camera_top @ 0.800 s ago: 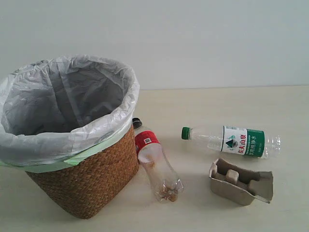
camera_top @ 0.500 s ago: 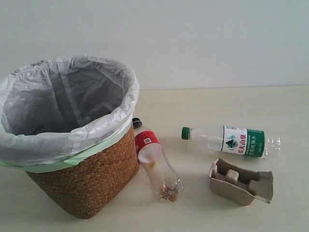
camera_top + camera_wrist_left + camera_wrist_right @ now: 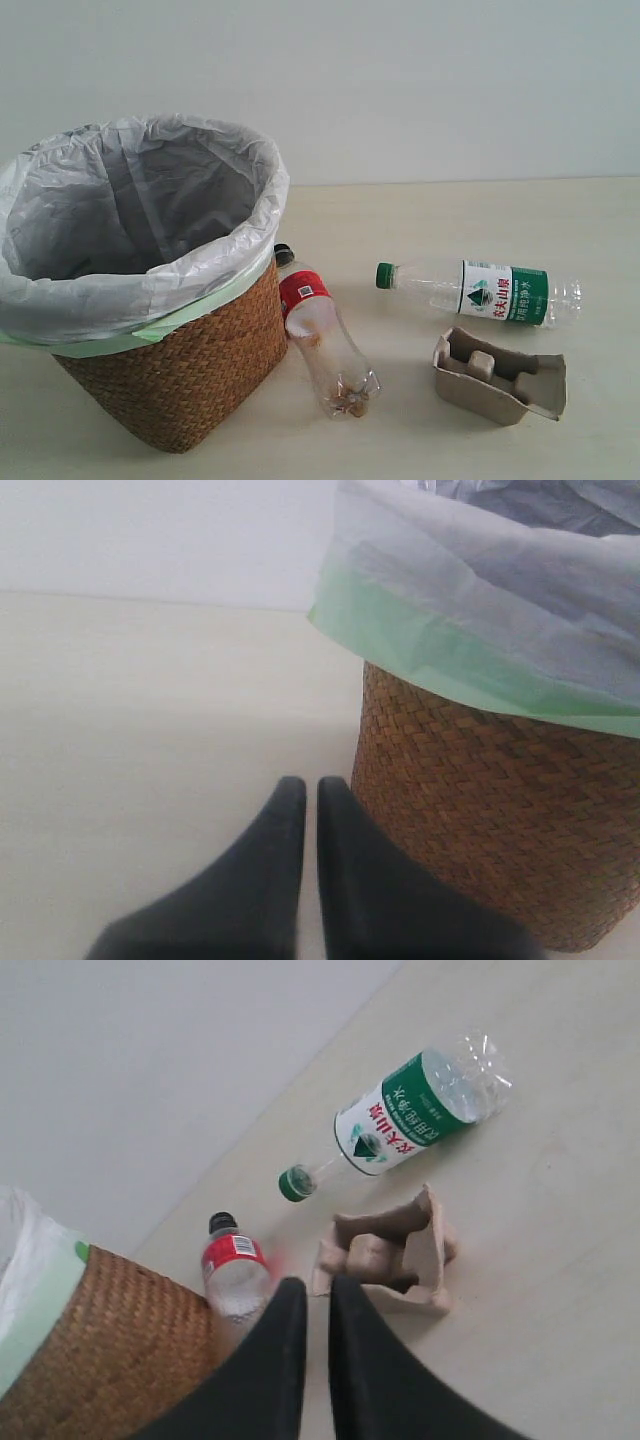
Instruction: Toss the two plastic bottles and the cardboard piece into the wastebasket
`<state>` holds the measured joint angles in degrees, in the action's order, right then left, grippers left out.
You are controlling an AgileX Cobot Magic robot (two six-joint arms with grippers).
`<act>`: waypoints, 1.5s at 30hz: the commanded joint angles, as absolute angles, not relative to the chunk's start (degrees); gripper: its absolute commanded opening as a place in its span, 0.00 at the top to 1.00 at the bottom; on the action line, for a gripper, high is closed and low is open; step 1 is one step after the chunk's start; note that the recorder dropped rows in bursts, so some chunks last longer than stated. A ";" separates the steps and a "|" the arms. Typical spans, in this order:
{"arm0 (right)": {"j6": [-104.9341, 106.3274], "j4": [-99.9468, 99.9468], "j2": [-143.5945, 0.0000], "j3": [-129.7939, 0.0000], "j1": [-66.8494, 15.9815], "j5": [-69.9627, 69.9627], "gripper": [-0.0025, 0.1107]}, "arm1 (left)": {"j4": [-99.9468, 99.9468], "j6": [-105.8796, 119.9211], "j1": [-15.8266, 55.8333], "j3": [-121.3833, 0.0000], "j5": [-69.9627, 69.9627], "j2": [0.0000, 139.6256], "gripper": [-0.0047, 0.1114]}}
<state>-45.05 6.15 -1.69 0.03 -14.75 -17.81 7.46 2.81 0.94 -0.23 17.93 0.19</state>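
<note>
Next, I move my right gripper to the middle of the cardboard piece (image 3: 499, 377) (image 3: 388, 1263), in front of the bottle with the green label, and close it there across the piece's sides.
The wicker wastebasket (image 3: 180, 380) with its white liner stands at the left. A red-label bottle (image 3: 322, 332) with a black cap lies against its side. The green-label bottle (image 3: 480, 292) lies on its side to the right, and just in front of it sits the grey-brown cardboard piece (image 3: 500, 376). Neither arm shows in the exterior view. My left gripper (image 3: 311, 792) is shut and empty beside the wastebasket (image 3: 480, 820). High over the table, my right gripper (image 3: 318, 1292) is shut and empty, in front of the red-label bottle (image 3: 234, 1265), the cardboard piece (image 3: 385, 1255) and the green-label bottle (image 3: 405, 1115).
A pale wooden table (image 3: 450, 220) carries everything, with a plain white wall behind it. Bare tabletop lies behind and to the right of the bottles.
</note>
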 commanded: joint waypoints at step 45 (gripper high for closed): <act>3.52 -4.61 -55.11 -55.07 -23.53 -54.97 0.95 | 7.29 2.52 0.91 0.00 17.74 0.00 0.93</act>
